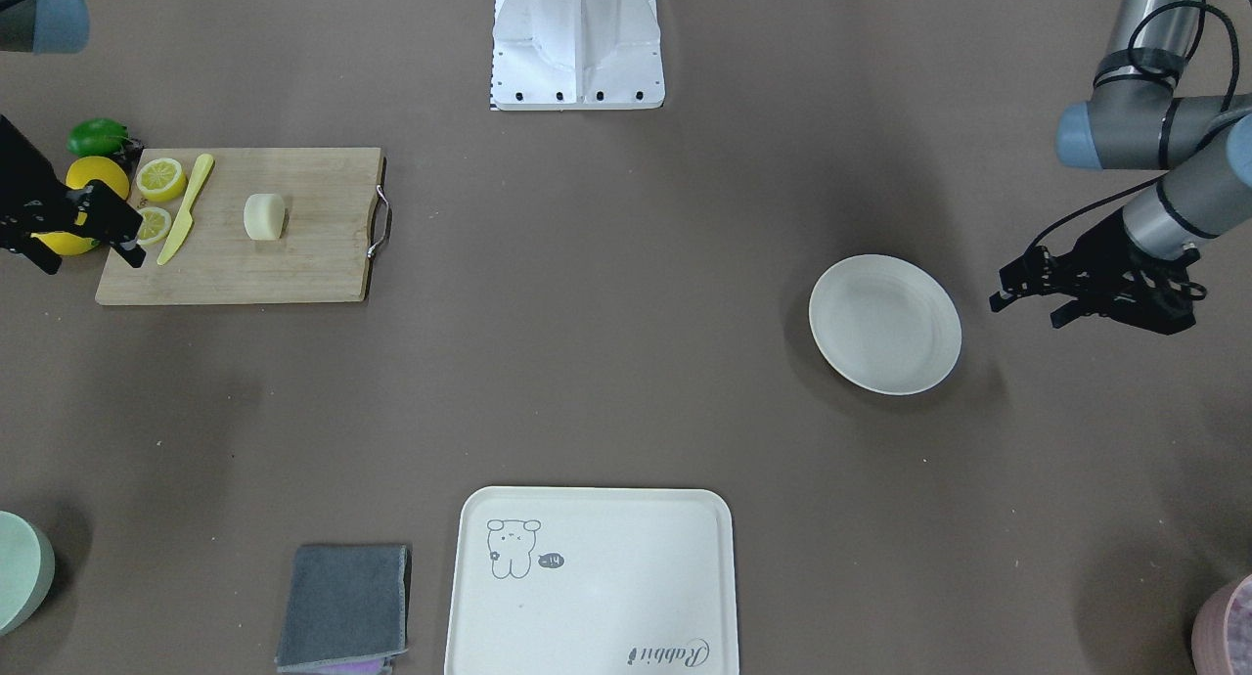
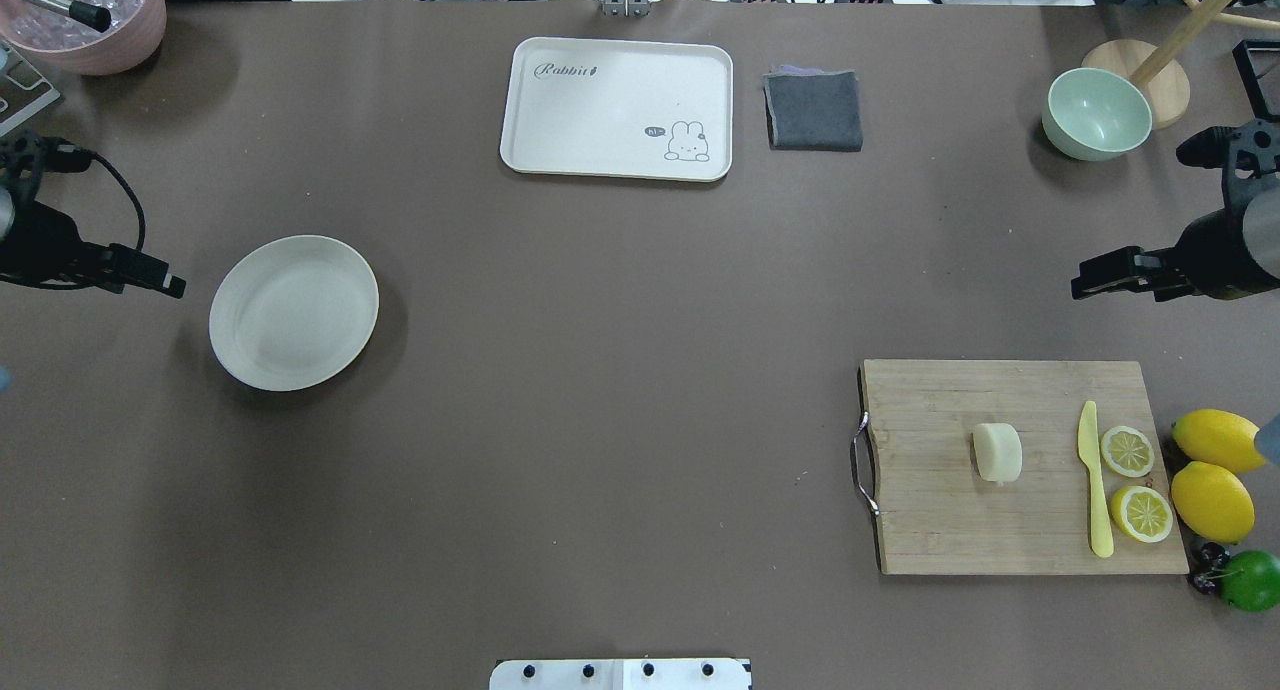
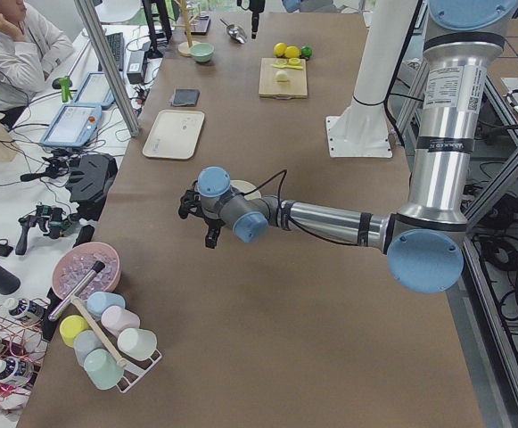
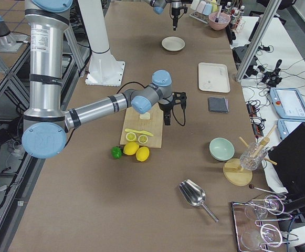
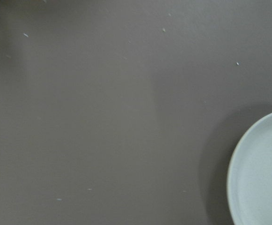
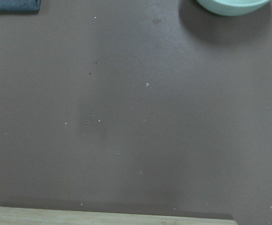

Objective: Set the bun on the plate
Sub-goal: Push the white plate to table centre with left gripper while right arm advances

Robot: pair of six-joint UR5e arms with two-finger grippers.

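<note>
My right gripper is to close next on the middle of the bun [image 1: 264, 217], with one finger between the bun and the yellow knife.
The bun [image 2: 998, 452] [image 1: 264, 216], a pale cream lump, rests near the middle of a wooden cutting board [image 2: 930, 520] on the robot's right side of the table. The plate [image 2: 293, 312] [image 1: 885, 324] is round, off-white and empty, and lies flat on the left side. My left gripper [image 1: 1027, 305] hovers just outside the plate, open with nothing in it. The left wrist view catches only the plate's rim [image 5: 234, 168]. My right gripper [image 1: 90, 249] is open beside the board's outer end, well away from the bun.
On the board lie a yellow knife [image 2: 1095, 490] and two lemon halves [image 2: 1127, 451]; whole lemons [image 2: 1212, 500] and a lime [image 2: 1250, 578] sit beside it. A cream tray [image 2: 600, 120], grey cloth [image 2: 813, 110], green bowl [image 2: 1095, 115] and pink bowl [image 2: 90, 30] line the far edge.
</note>
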